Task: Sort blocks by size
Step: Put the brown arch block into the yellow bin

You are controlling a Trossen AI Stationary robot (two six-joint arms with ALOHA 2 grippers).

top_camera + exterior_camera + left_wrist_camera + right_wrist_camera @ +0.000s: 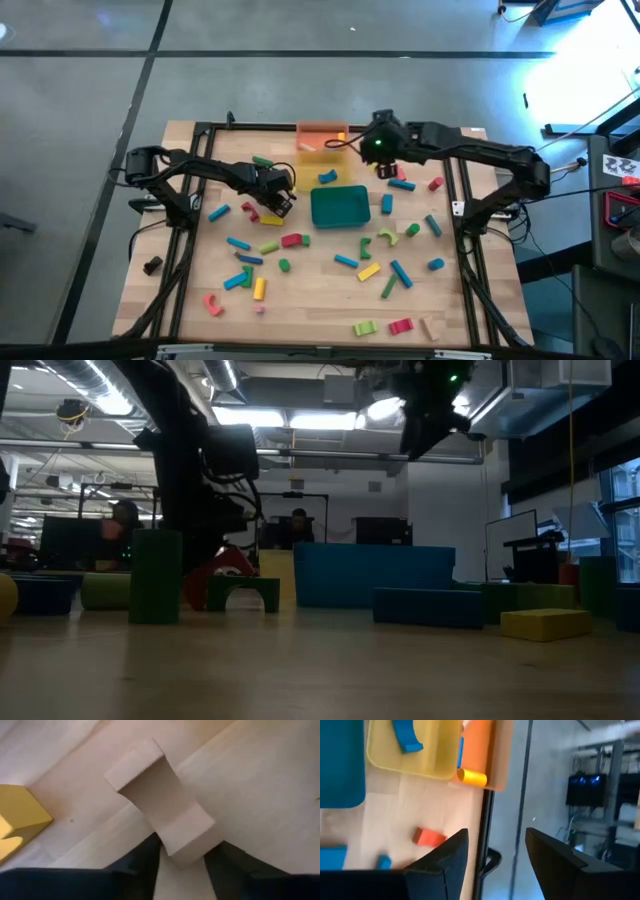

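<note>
I will open my left gripper, as the pale arch block's near end sits crooked in it, then turn it and grip that end with a finger in the block's hollow [159, 792].
Coloured blocks [350, 262] lie scattered over the wooden table [320, 310]. My left gripper [280, 198] is down at the table, left of the teal tray [340, 207], closed around one end of a pale wood-coloured arch block [160, 805]. That block lies flat on the table. A yellow block [15, 815] lies close beside it. My right gripper [495, 855] hangs open and empty, raised above the table's far edge near the yellow tray [410, 755] and the orange tray [482, 755]. My left gripper pinches the pale arch block between its two fingers at the end nearest the wrist [187, 847], one finger on each side face. The fingers come from above, pointing steeply down, and lie across the block. The block rests flat on the table.
The yellow tray holds a blue arch [407, 735]; a yellow cylinder [471, 777] lies at the orange tray's corner. A red block [430, 837] lies on the table below my right gripper. A black frame rail [465, 230] borders the table. People sit in the room behind [300, 525].
</note>
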